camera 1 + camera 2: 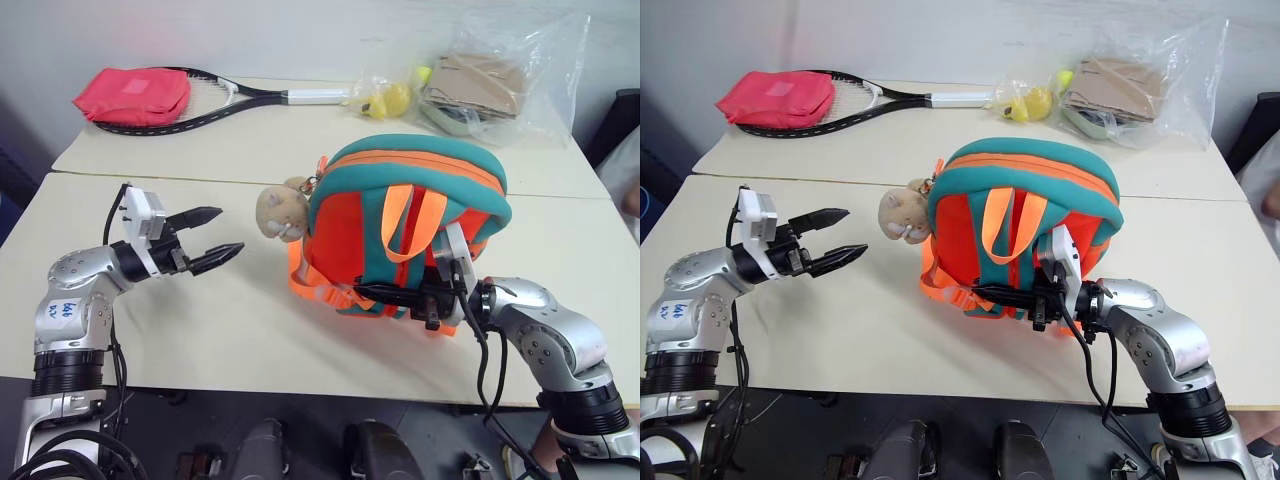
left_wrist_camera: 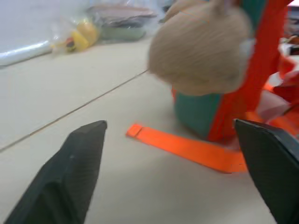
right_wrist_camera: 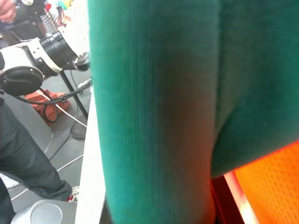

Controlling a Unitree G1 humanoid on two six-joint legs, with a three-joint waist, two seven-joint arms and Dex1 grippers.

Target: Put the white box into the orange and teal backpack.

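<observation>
The plush toy hangs ahead of and above my left gripper's open fingers, so it should move in higher and close around the plush toy's body [image 1: 283,213].
The orange and teal backpack [image 1: 410,190] stands upright on the table, straps facing me, with a tan plush toy [image 1: 280,212] hanging at its left side. My right gripper [image 1: 385,296] is shut on the backpack's lower front, among the orange straps; teal fabric [image 3: 154,112] presses close in the right wrist view. My left gripper [image 1: 228,232] is open and holds nothing, a short way left of the plush toy [image 2: 201,51] and pointing toward it. An orange strap [image 2: 187,147] lies flat on the table ahead of its fingers [image 2: 70,177]. The white box is out of view.
On the far table lie a pink-red pouch [image 1: 133,95], a tennis racket [image 1: 215,100], yellow items [image 1: 390,100] and a clear bag of cardboard [image 1: 490,85]. A seam [image 1: 200,180] runs between the two tables. A person's leg [image 3: 18,158] stands beside the table.
</observation>
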